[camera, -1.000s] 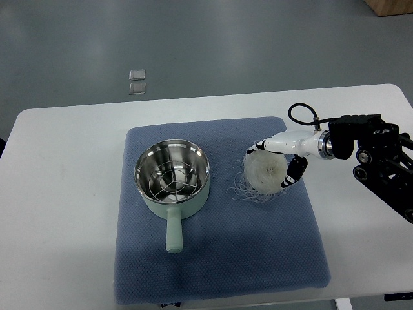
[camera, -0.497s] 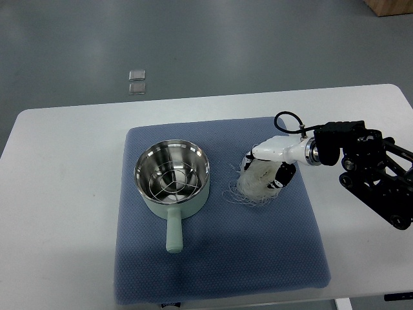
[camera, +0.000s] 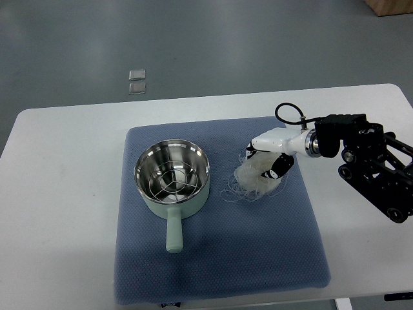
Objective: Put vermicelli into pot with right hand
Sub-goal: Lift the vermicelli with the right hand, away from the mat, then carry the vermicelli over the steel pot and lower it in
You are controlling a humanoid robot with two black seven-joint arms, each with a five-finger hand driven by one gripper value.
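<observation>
I will release the vermicelli from my right gripper on the wire rack inside the pale green pot (camera: 169, 170).
A pale green pot (camera: 171, 179) with a steel inside and a wire rack stands on the blue mat (camera: 213, 258), its handle pointing toward the near edge. To its right a white bundle of vermicelli (camera: 253, 177) rests partly on the mat with loose strands trailing left. My right hand (camera: 270, 156), white with black fingertips, comes in from the right edge and is shut on the upper right part of the bundle. The left arm does not show.
The mat lies on a white table (camera: 64, 194). Two small clear squares (camera: 136, 81) lie on the grey floor beyond the table's far edge. My black right arm (camera: 374, 168) spans the table's right side.
My right hand has closed on the vermicelli and drawn it slightly left toward the pot; the bundle has bunched together and lifted on its right side.
</observation>
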